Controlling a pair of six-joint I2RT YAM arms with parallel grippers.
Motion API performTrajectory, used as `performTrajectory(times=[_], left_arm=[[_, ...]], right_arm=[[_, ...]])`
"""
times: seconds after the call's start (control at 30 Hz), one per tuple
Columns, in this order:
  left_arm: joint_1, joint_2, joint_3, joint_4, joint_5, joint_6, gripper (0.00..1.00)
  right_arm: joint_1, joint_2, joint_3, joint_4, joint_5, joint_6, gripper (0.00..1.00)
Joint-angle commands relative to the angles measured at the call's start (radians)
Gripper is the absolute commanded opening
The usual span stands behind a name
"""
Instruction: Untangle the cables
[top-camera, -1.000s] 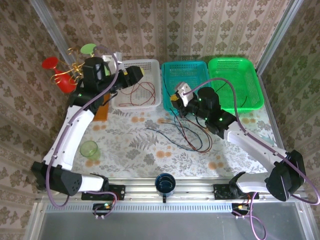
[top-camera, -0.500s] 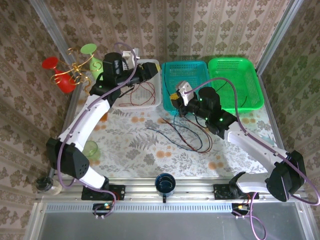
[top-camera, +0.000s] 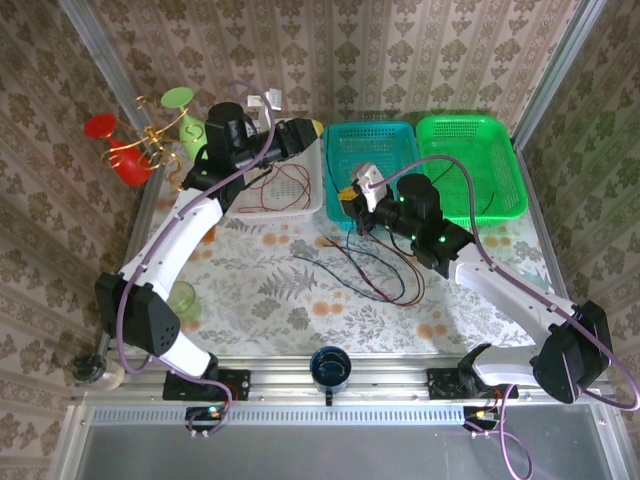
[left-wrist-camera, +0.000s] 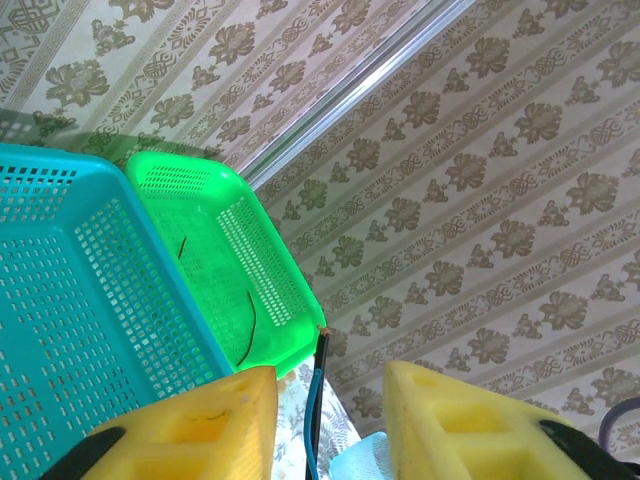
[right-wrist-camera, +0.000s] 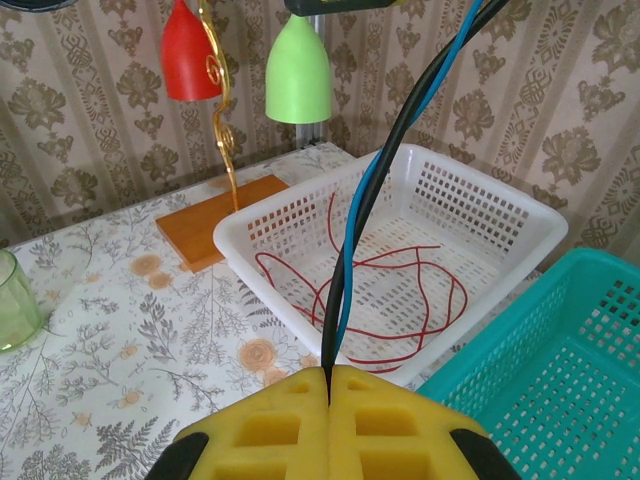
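Observation:
My left gripper will shift and pinch the blue cable alone (left-wrist-camera: 312, 402), because the black cable's end stands next to the blue cable between my left gripper's open fingers.
My right gripper (right-wrist-camera: 330, 375) (top-camera: 350, 203) is shut on a black cable (right-wrist-camera: 385, 150) and a blue cable (right-wrist-camera: 352, 215) that rise together out of its yellow fingers. Their top ends stand in the gap of my left gripper (left-wrist-camera: 328, 385) (top-camera: 308, 133), whose jaws are apart; the black and blue ends (left-wrist-camera: 318, 400) sit nearer the left finger (left-wrist-camera: 200, 425). More cables (top-camera: 372, 272) lie looped on the table below the right gripper. A red cable (top-camera: 288, 188) (right-wrist-camera: 400, 290) lies in the white basket (top-camera: 245, 205). A black cable (left-wrist-camera: 250, 320) lies in the green basket (left-wrist-camera: 275, 265).
A teal basket (top-camera: 340, 140) sits between the white and green baskets (top-camera: 505, 150). A gold stand with red (top-camera: 100, 127) and green cups (top-camera: 177, 97) and an orange board (right-wrist-camera: 215, 225) are at the back left. A green cup (top-camera: 179, 298) and a dark blue cup (top-camera: 330, 367) stand near the front.
The left arm moved its gripper a little right, from above the white basket to above the edge between the white and teal baskets, and its jaws narrowed around the cable ends. The right arm stayed still.

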Motion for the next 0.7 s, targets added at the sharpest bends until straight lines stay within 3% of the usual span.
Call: performTrajectory(times=[0.0, 0.2, 0.37, 0.43, 0.53, 0.63, 0.67], left_arm=[[-0.004, 0.014, 0.011, 0.034, 0.019, -0.007, 0.41], [-0.039, 0.015, -0.014, 0.032, 0.013, 0.001, 0.45], [-0.044, 0.011, -0.019, 0.035, 0.010, 0.010, 0.18], [-0.044, 0.006, -0.021, 0.034, 0.001, 0.013, 0.15], [-0.044, -0.002, -0.027, 0.032, -0.009, 0.020, 0.16], [-0.042, -0.011, -0.038, 0.039, -0.009, 0.019, 0.35], [-0.042, -0.016, -0.043, 0.043, -0.043, 0.018, 0.36]], right_arm=[[-0.001, -0.013, -0.010, 0.032, -0.019, 0.013, 0.00], [-0.001, -0.011, -0.008, 0.031, -0.023, 0.014, 0.00], [-0.002, -0.005, -0.007, 0.029, -0.026, 0.016, 0.00], [-0.001, -0.007, -0.006, 0.029, -0.024, 0.015, 0.00], [-0.002, -0.008, -0.005, 0.026, -0.022, 0.014, 0.00], [-0.002, -0.010, -0.005, 0.021, -0.023, 0.013, 0.00], [-0.003, -0.010, -0.005, 0.020, -0.022, 0.013, 0.00]])
